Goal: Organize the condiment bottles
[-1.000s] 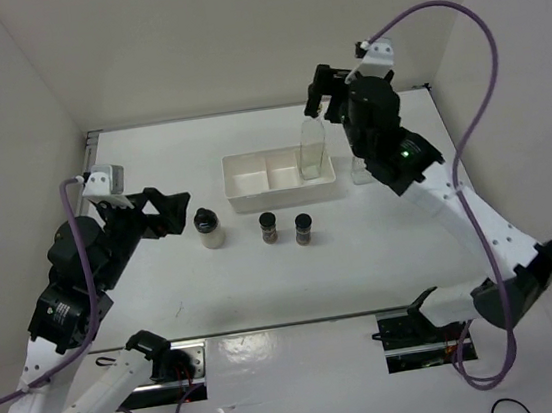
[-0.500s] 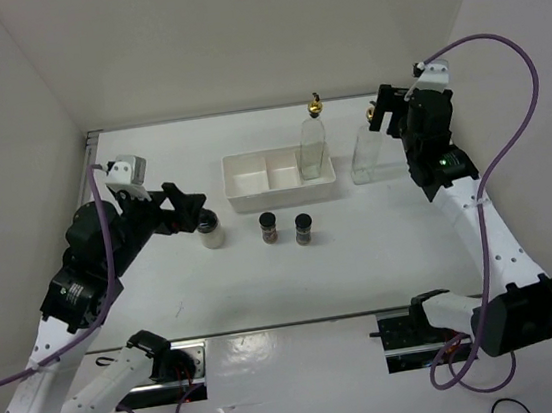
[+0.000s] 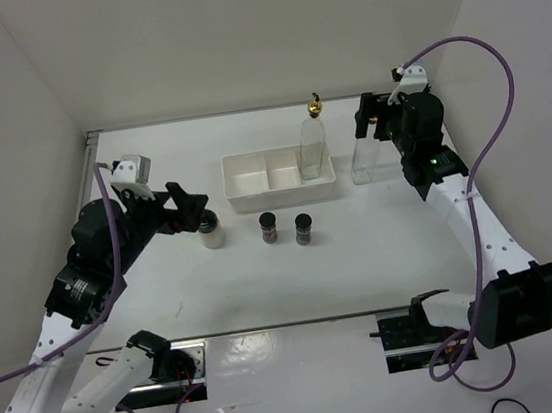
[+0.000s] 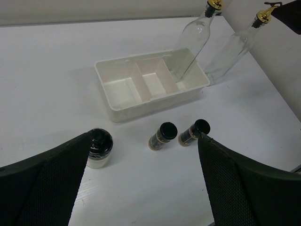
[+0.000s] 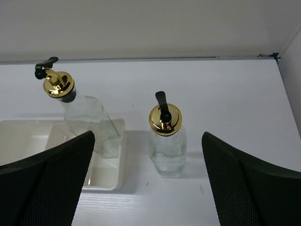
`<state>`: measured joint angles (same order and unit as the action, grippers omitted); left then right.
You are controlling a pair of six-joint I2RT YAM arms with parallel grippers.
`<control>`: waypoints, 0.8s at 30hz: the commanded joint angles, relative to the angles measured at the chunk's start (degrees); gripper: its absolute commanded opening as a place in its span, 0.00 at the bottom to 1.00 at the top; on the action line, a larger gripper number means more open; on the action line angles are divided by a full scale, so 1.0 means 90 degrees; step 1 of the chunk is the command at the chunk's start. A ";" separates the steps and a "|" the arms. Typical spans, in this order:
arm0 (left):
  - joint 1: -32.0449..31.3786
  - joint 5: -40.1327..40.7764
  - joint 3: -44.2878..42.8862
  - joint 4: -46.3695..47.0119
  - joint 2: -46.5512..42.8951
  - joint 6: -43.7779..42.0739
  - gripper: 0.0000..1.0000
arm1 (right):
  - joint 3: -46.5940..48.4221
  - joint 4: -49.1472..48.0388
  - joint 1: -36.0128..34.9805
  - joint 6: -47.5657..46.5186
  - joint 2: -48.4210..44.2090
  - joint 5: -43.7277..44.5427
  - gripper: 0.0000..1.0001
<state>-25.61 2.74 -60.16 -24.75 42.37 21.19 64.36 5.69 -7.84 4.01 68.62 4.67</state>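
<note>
Next, my right gripper closes on the neck [image 3: 372, 130] [image 5: 166, 133], just under the gold spout, of the tall clear bottle standing on the table beside the white tray.
A tall clear bottle with a gold spout [image 3: 312, 147] [image 5: 87, 115] stands in the right-end compartment of the white divided tray [image 3: 253, 181] [image 4: 117, 101]. A second tall clear bottle [image 3: 364, 152] [image 5: 167, 143] stands on the table just right of the tray. My right gripper [image 3: 374, 114] [image 5: 148, 136] hangs open above and in front of this second bottle, touching nothing. In front of the tray stand a squat whitish black-capped jar [image 3: 210, 231] [image 4: 99, 149] and two small dark jars [image 3: 269, 228] [image 3: 304, 228] [image 4: 162, 135] [image 4: 192, 132]. My left gripper [image 3: 191, 207] [image 4: 143, 141] is open, close to the squat jar.
White walls close in the table on the left, back and right; the right wall runs close to the second tall bottle. The tray's left [image 4: 116, 92] and middle [image 4: 153, 82] compartments hold nothing. The arm bases sit at the near edge.
My right gripper has left the bottle in the tray and swung right to the bottle beside the tray. My left gripper has moved closer to the squat jar.
</note>
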 commanded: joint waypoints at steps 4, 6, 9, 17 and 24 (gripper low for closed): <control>-0.0016 -0.0002 0.0063 0.0319 0.0116 -0.0147 1.00 | -0.0178 -0.0739 0.0021 -0.0065 0.0325 -0.0128 0.99; -0.0016 0.0057 0.0063 0.0319 0.0116 -0.0147 1.00 | -0.0237 -0.0808 0.0021 -0.0065 0.0403 -0.0128 0.99; -0.0016 0.0115 0.0063 0.0319 0.0175 -0.0206 1.00 | -0.0237 -0.0925 0.0021 0.0004 0.0734 0.0018 0.99; -0.0016 0.0174 0.0063 0.0377 0.0419 -0.0323 1.00 | -0.0178 -0.1140 0.0021 0.0004 0.1203 0.0291 0.99; 0.0042 0.0232 0.0063 0.0436 0.0546 -0.0382 1.00 | -0.0120 -0.1277 0.0021 0.0062 0.1487 0.0360 0.99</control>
<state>-25.54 4.32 -59.61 -23.92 46.94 19.35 62.26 -1.39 -7.84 4.01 81.30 6.61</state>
